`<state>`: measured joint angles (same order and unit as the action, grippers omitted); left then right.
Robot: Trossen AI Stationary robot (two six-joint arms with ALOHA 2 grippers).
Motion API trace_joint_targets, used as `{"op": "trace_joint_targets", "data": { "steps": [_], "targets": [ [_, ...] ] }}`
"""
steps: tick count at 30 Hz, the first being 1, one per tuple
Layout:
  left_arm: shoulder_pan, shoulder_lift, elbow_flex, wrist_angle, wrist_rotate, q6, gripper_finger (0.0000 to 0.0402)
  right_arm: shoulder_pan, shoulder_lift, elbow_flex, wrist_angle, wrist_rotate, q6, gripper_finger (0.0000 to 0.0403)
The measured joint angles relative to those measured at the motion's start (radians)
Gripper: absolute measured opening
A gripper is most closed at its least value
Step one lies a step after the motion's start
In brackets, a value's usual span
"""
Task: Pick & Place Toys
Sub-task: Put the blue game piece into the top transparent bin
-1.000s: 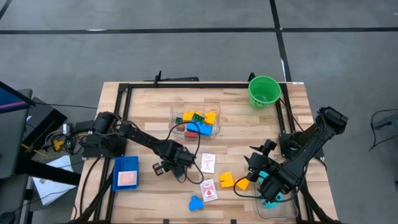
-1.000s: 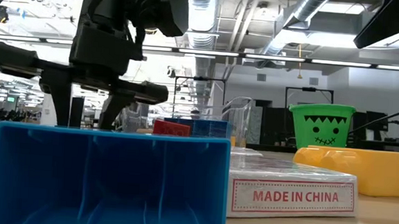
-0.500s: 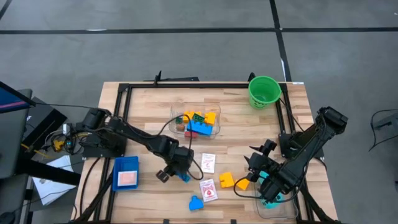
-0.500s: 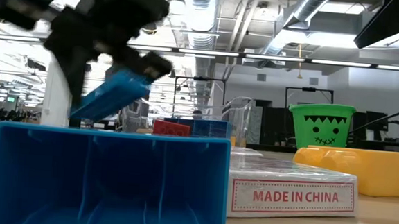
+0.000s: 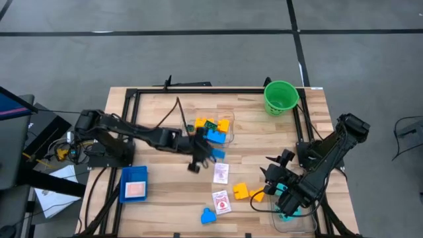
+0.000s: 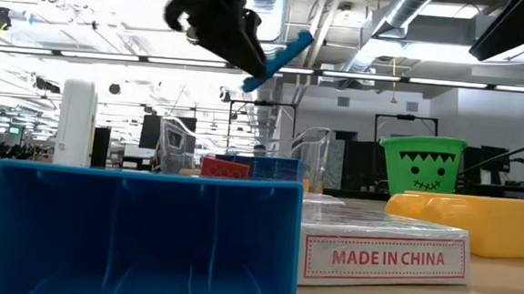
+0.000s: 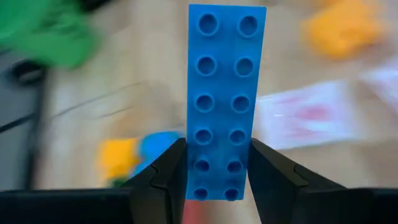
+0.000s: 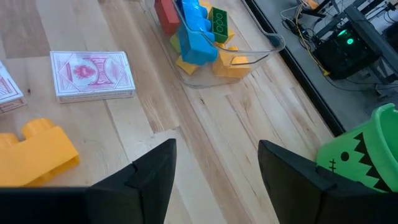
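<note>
Next, I set the long blue brick in the clear tub (image 5: pixel 206 124), between the yellow bricks, using my left gripper.
My left gripper (image 5: pixel 203 157) is shut on a long blue brick (image 7: pixel 225 99) and hangs above the table's middle, just near of the clear tub (image 5: pixel 209 129) that holds several bricks. In the low view the blue brick (image 6: pixel 281 59) shows high up and tilted. On the table lie two boxed packs of cards (image 5: pixel 220 173) (image 5: pixel 222 201), two yellow bricks (image 5: pixel 241 192) (image 5: pixel 258 195) and a small blue brick (image 5: pixel 208 215). My right gripper (image 8: pixel 214 180) is open with nothing between its fingers, above the table's near right part (image 5: pixel 272 170). My left gripper pinches the blue brick's two long sides (image 7: pixel 193 177) between its two fingers (image 7: pixel 168 177), at one end of the brick. The rest of the brick sticks out ahead of the fingers, studs up. It is lifted clear of the table and tilted.
A green bucket (image 5: pixel 281 97) stands at the far right corner. A blue tray (image 5: pixel 134 184) lies at the near left. Another clear tub (image 5: pixel 295 213) sits at the near right under my right arm. A dark frame (image 5: pixel 132 96) borders the tabletop.
My left gripper has risen from the table beside the cards with the blue brick, moved toward the far edge and the clear tub, and rolled. The brick is now lifted clear and higher, still tilted.
</note>
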<state>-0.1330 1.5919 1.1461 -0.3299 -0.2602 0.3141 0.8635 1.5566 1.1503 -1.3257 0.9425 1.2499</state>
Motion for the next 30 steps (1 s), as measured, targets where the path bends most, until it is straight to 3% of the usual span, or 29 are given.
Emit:
{"op": "trace_joint_targets", "data": {
  "steps": [4,7,14,19,30],
  "targets": [
    [0.076,0.000,0.000,-0.001,-0.194,-0.033,0.0130,-0.001,0.000,0.000,0.002,0.012,0.006,0.0218],
    [0.142,0.000,-0.023,0.005,-0.254,-0.109,0.0131,-0.002,0.000,0.000,0.002,0.034,0.011,0.0218],
    [0.230,0.000,-0.106,-0.003,-0.228,-0.236,0.0131,-0.002,0.000,0.000,0.002,0.093,0.036,0.0218],
    [0.237,0.000,-0.142,-0.002,-0.217,-0.260,0.0131,-0.010,0.000,0.000,0.002,0.159,0.071,0.0218],
    [0.235,0.000,-0.146,0.006,-0.212,-0.269,0.0136,-0.036,0.000,0.000,0.002,0.166,0.079,0.0218]
  ]
}}
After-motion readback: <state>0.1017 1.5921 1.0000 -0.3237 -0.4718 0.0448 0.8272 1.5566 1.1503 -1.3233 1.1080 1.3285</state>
